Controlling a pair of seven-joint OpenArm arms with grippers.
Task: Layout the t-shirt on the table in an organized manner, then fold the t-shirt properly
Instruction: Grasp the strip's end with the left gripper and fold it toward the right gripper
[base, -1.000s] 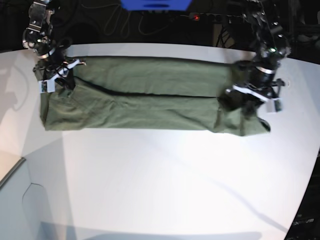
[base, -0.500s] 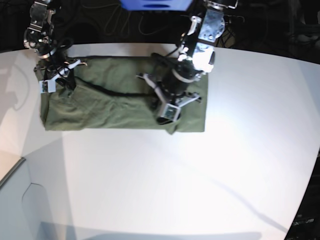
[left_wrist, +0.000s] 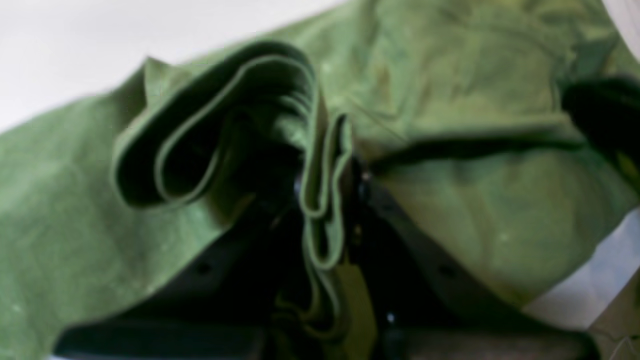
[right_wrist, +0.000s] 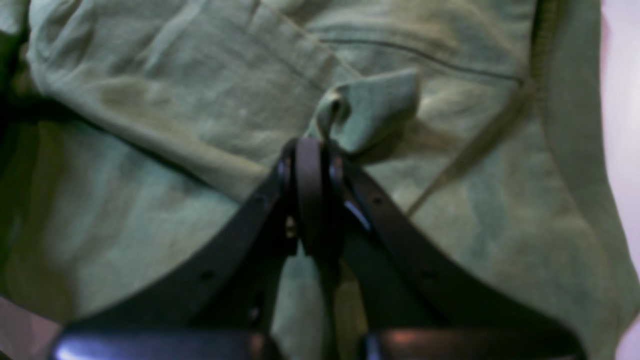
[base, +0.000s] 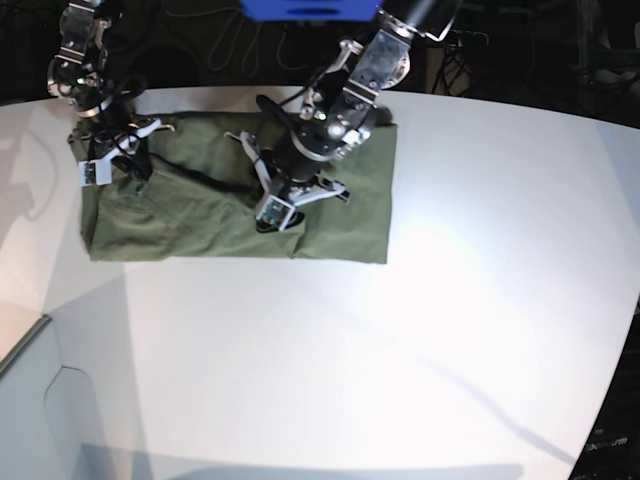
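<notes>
My left gripper is pinching a bunch of layered hem folds at the t-shirt's middle, so it should open, retake the cloth (base: 250, 198) close by and draw the hem folds flat toward my right gripper.
The olive-green t-shirt (base: 190, 225) lies as a long band at the back left of the white table (base: 350, 350), with its right part doubled over toward the left. My left gripper (base: 272, 213) sits over the shirt's middle, shut on a bunch of layered hem folds (left_wrist: 325, 200). At the shirt's far-left top corner my right gripper (base: 98, 168) is shut on a small pinch of cloth (right_wrist: 370, 107). Both wrist views are almost filled with the t-shirt (left_wrist: 475, 210) (right_wrist: 150, 115).
A blue object (base: 310, 8) and dark cables lie behind the table's curved far edge. The table's front-left edge (base: 25, 340) drops off to a grey floor. Bare white tabletop stretches right of and in front of the shirt.
My left arm has swept from the shirt's right end to its middle, dragging that end along and doubling the shirt over itself. The right arm has stayed put.
</notes>
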